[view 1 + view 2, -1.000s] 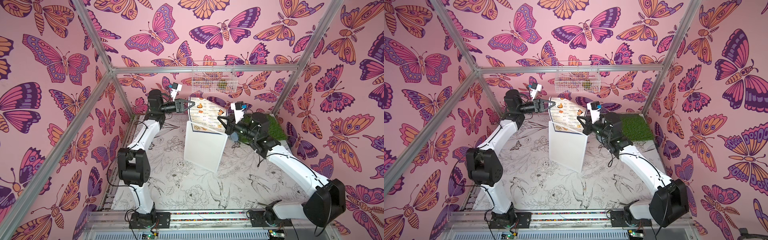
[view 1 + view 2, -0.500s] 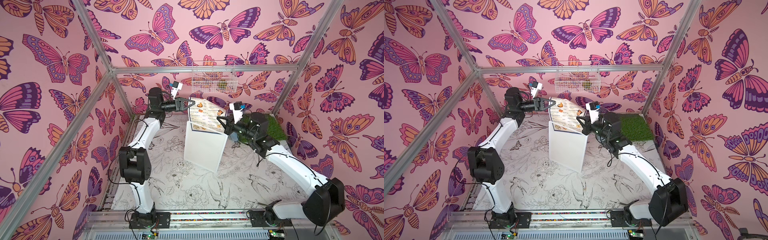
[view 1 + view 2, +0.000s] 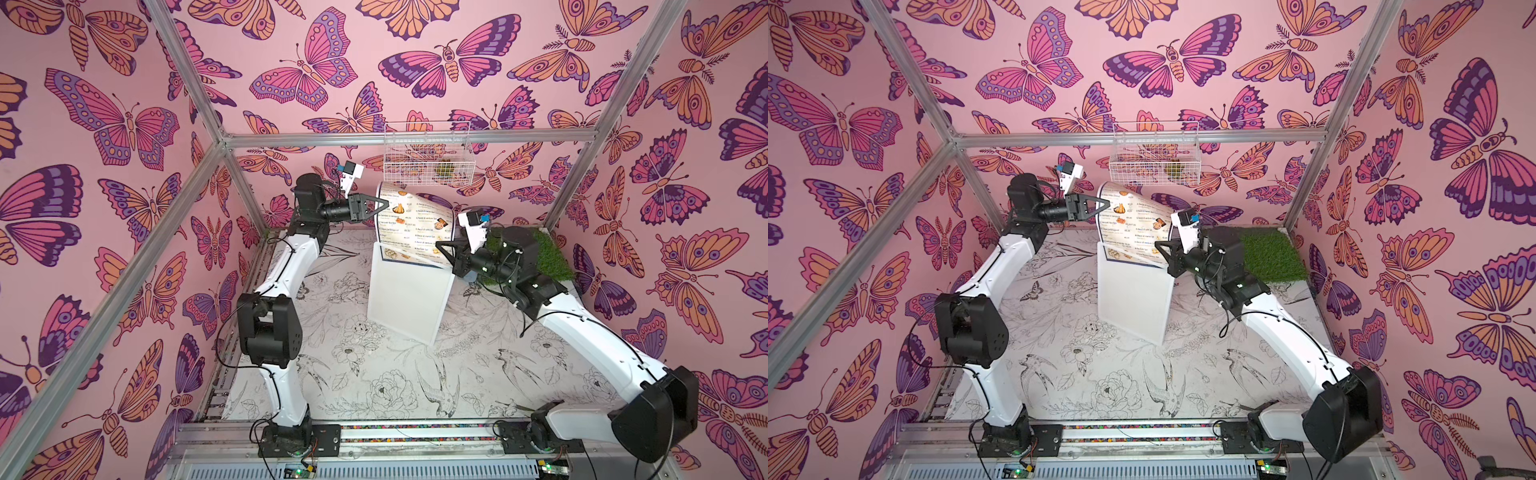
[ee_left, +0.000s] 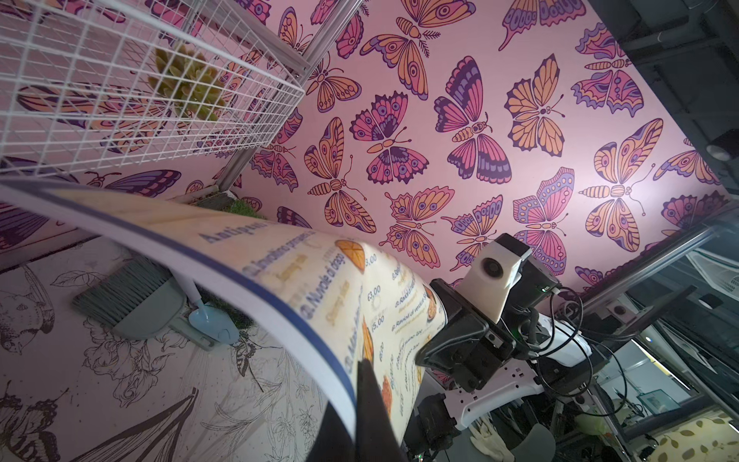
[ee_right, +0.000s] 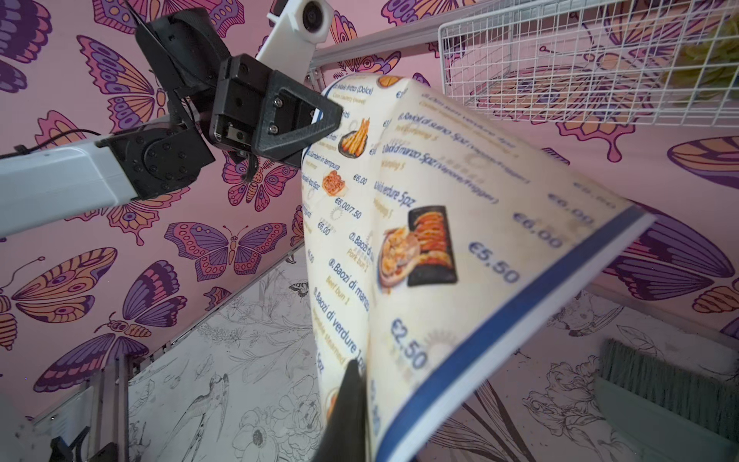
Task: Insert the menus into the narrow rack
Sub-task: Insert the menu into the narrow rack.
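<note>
I will open my left gripper, as the menu's upper part bows back above the narrow rack, let the menu straighten and take its side edge lower [image 3: 378,229] before I push down.
The menu [image 3: 411,224] is a cream sheet with a blue border, held up in the air and bowed between both grippers. My left gripper [image 3: 384,204] is shut on its upper left edge, and its black fingers [image 4: 368,400] pinch the blue border. Shut on the lower right edge is my right gripper [image 3: 440,245], also seen against the sheet [image 5: 354,372]. The narrow rack [image 3: 409,299] is a white slab standing upright on the floor just below. The menu's bottom edge [image 3: 1129,259] meets the rack's top [image 3: 1133,299]. I cannot tell whether it is inside the slot.
A white wire basket [image 3: 428,153] holding a green plant hangs on the back wall just above the menu. A green turf mat [image 3: 548,257] lies at the back right behind the right arm. A grey brush and dustpan [image 4: 132,296] rest on the floor by the mat.
My right gripper has dipped slightly and my left has barely moved, both still holding the menu. The rack has not moved.
</note>
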`<state>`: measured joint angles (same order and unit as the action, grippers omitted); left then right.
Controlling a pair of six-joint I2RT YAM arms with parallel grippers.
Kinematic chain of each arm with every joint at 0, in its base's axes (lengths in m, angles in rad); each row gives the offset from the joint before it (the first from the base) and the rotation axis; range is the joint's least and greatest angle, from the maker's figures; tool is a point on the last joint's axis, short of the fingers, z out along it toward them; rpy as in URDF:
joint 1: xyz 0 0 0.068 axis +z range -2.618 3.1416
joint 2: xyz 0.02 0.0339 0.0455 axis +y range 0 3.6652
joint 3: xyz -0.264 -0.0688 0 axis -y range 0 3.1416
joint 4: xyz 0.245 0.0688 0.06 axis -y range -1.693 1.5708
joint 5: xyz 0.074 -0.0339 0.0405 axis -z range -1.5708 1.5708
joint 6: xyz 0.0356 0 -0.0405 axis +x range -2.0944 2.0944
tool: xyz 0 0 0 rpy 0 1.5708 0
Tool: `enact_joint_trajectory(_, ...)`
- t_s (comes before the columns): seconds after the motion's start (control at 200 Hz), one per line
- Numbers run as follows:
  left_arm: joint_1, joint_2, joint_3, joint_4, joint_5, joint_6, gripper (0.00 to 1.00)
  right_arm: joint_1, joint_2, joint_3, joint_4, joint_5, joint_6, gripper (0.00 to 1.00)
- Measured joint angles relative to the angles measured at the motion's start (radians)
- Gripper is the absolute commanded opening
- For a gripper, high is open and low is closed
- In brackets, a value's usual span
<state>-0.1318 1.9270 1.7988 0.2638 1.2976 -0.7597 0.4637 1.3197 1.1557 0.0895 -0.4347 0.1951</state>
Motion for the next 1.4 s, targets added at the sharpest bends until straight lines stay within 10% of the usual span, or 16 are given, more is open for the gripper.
enact_joint_trajectory(0.14, -0.001, 0.007, 0.014, -0.002, 0.013, -0.001, 0.07, 0.001, 0.000, -0.012, 0.011, -0.002, 0.006, 0.00)
enact_joint_trajectory(0.32, -0.007, 0.007, 0.018, -0.003, 0.015, -0.004, 0.42, 0.002, 0.000, -0.049, 0.039, -0.003, 0.011, 0.00)
enact_joint_trajectory(0.686, -0.019, 0.007, -0.011, -0.002, 0.011, 0.002, 0.66, 0.002, -0.026, -0.080, 0.064, 0.035, 0.011, 0.00)
enact_joint_trajectory(1.122, 0.013, -0.015, -0.110, -0.003, -0.047, 0.019, 0.68, 0.002, -0.022, -0.070, 0.092, 0.047, 0.016, 0.00)
enact_joint_trajectory(1.402, 0.013, -0.018, -0.117, -0.003, -0.056, 0.020, 0.43, 0.002, -0.022, -0.080, 0.130, 0.061, 0.037, 0.00)
